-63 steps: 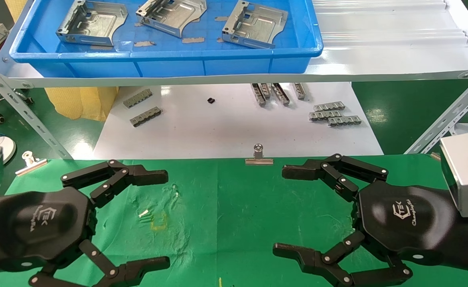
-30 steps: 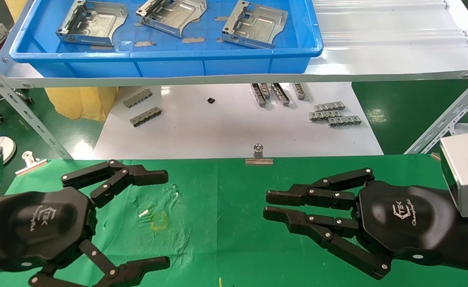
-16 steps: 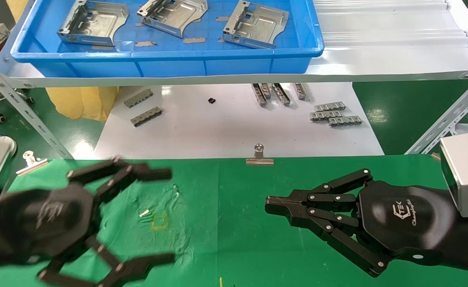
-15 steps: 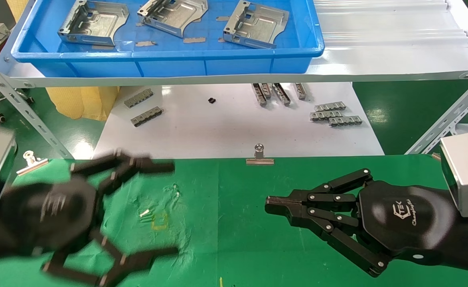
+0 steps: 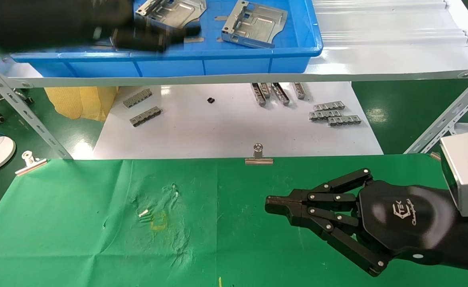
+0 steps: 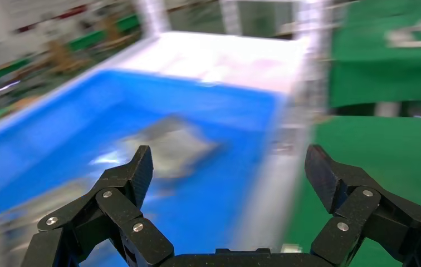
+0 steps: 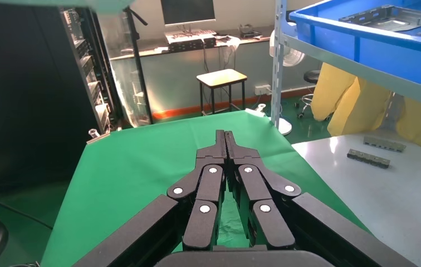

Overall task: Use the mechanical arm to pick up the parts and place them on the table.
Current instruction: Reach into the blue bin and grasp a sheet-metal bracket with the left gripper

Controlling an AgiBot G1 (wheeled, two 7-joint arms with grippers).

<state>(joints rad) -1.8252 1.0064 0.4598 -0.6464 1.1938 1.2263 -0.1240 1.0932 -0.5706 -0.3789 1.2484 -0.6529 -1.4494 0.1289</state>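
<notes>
Next, I move my left gripper to the middle silver-grey part in the blue tray and close it on that part's narrow raised side strip (image 5: 149,6).
Two silver-grey parts show in the blue tray (image 5: 218,54) on the shelf: a middle one (image 5: 178,10) and a right one (image 5: 255,24). My left arm hides the left end of the tray. My left gripper (image 5: 166,36) is blurred above the tray's front left; in the left wrist view it (image 6: 229,164) is open and empty, with a blurred part (image 6: 169,147) below it in the tray (image 6: 58,128). My right gripper (image 5: 271,205) is shut and empty, low over the green table (image 5: 98,223) at the right; the right wrist view shows its fingers (image 7: 225,139) pressed together.
A white sheet (image 5: 226,127) below the shelf carries small grey slotted strips (image 5: 331,115). Binder clips (image 5: 259,156) hold the cloth at the table's far edge. Slanted metal shelf struts (image 5: 445,119) stand at both sides. A yellow bag (image 5: 82,101) is at the far left.
My right gripper went from open to shut and stayed in place. My left arm rose off the table and swung up and forward over the blue tray, still open.
</notes>
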